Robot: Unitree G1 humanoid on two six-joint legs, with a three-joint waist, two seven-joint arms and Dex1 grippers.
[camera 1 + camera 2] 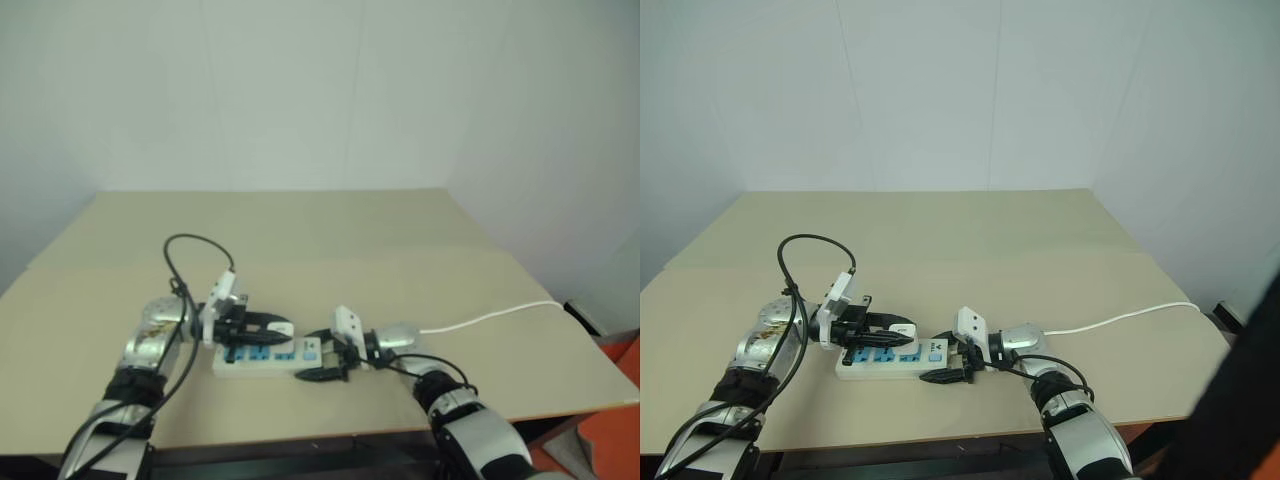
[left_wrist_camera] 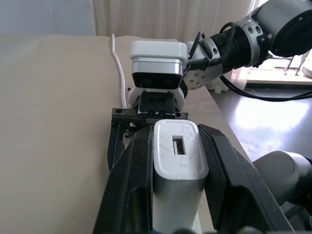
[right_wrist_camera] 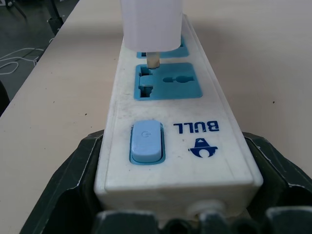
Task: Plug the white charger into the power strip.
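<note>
My left gripper will release the white charger in the power strip's blue socket (image 1: 284, 355) closest to the strip's switch end. The charger is now just above the sockets.
The power strip (image 1: 262, 361) lies flat near the table's front edge, its blue sockets facing up. My right gripper (image 1: 322, 356) is shut on its switch end, one black finger (image 3: 73, 180) pressed against each long side. Between the fingers of my left gripper (image 1: 272, 323) sits the white charger (image 2: 178, 165), held just above the strip's row of sockets. In the right wrist view the charger (image 3: 151, 24) hangs over the strip (image 3: 175, 131). A metal prong pokes out below it, its tip right at a blue socket face.
The strip's thin white cord (image 1: 490, 318) runs right across the beige table (image 1: 300, 230) to its right edge. A black cable (image 1: 195, 245) loops up from my left arm. The table's front edge lies close in front of both grippers.
</note>
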